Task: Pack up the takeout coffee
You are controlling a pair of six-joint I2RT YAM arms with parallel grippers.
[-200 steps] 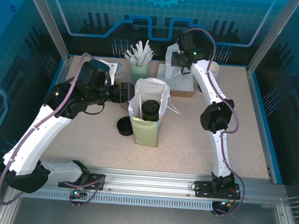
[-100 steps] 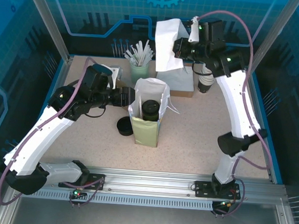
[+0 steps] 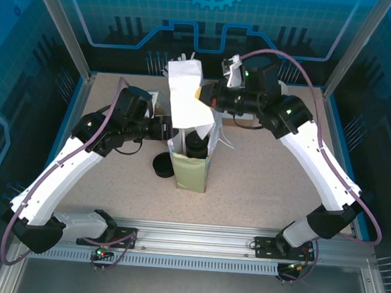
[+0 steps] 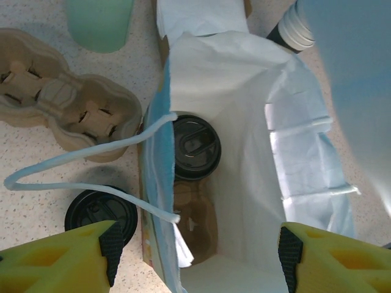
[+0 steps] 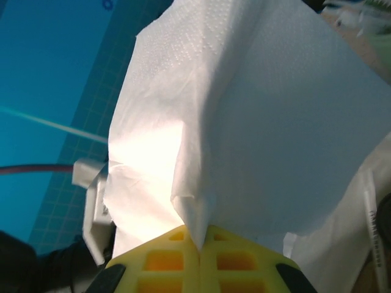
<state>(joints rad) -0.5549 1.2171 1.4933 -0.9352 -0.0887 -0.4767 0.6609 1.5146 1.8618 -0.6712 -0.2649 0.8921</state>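
Next, I release the white napkin from my right gripper inside the paper bag, on top of the takeout coffee [image 3: 195, 141] [image 5: 385, 218].
The takeout coffee [image 4: 195, 146], a cup with a round black lid, stands inside the open white paper bag [image 3: 192, 170] at mid-table. It sits on brown cardboard at the bag's bottom, and its lid is visible from above [image 3: 197, 144]. My left gripper [image 4: 198, 259] is open. It hovers over the bag's mouth with the left bag wall [image 4: 156, 201] between its fingers, untouched. From above, the left gripper [image 3: 168, 129] is at the bag's left rim. My right gripper [image 5: 200, 244] is shut on a corner of a white napkin [image 5: 244, 116]. The napkin [image 3: 184, 92] hangs just above the bag.
A loose black lid [image 4: 98, 210] lies on the table left of the bag. A brown cardboard cup carrier [image 4: 61, 104] and a pale green tumbler [image 4: 101, 21] are behind it. The bag's white string handle [image 4: 73, 168] loops out to the left.
The right arm has swung from the back right to the left and forward, carrying the napkin over the bag. The left gripper has edged closer to the bag's rim.
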